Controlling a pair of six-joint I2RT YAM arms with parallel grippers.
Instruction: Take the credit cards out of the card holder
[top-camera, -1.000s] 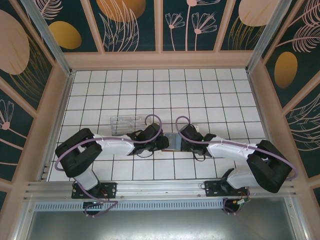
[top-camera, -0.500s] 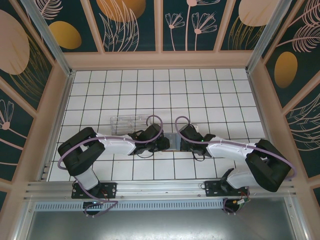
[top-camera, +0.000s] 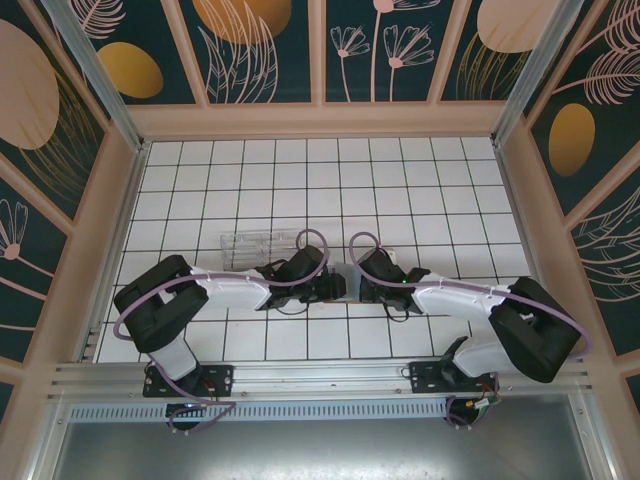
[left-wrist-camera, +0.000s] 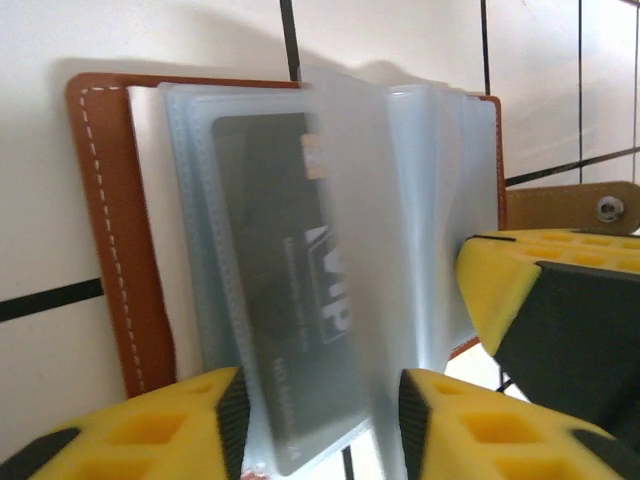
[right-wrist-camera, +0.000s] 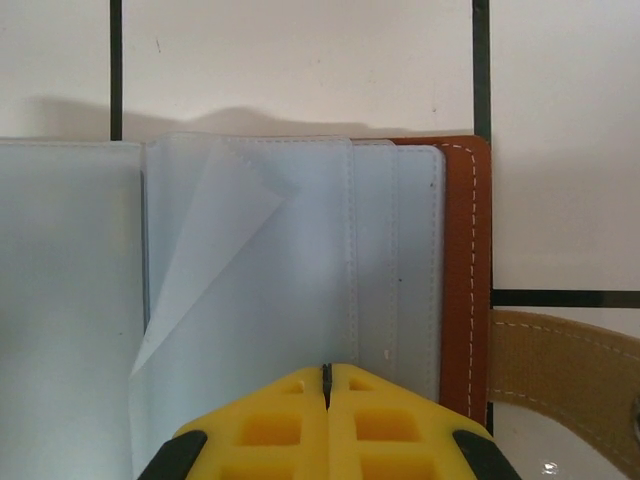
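Observation:
My right fingers, shut, rest on loose sleeves; they should open and grip the brown cover's edge (right-wrist-camera: 466, 375) to steady the card holder.
The card holder (left-wrist-camera: 100, 230) lies open on the white tiles, with a brown stitched cover and blue-grey clear sleeves. A dark grey credit card (left-wrist-camera: 270, 300) printed "VIP" sits in a sleeve, its near end sticking out between my left gripper's (left-wrist-camera: 320, 425) yellow fingers (left-wrist-camera: 180, 435), which stand apart around it and a raised sleeve page. From above, the card holder (top-camera: 344, 283) lies between the left gripper (top-camera: 331, 287) and the right gripper (top-camera: 361, 285). My right gripper (right-wrist-camera: 325, 375) is shut, its tips down on the holder's right-hand sleeves (right-wrist-camera: 300, 280); its yellow finger (left-wrist-camera: 510, 290) also enters the left wrist view.
A tan closing strap (right-wrist-camera: 560, 370) with a snap (left-wrist-camera: 607, 208) sticks out from the holder's right edge. A clear plastic box (top-camera: 255, 245) lies on the tiles behind the left arm. Wooden walls bound the tiled floor on three sides.
My left gripper's jaws have widened and it has shifted slightly right, over the holder. The right arm has stayed in place, still shut.

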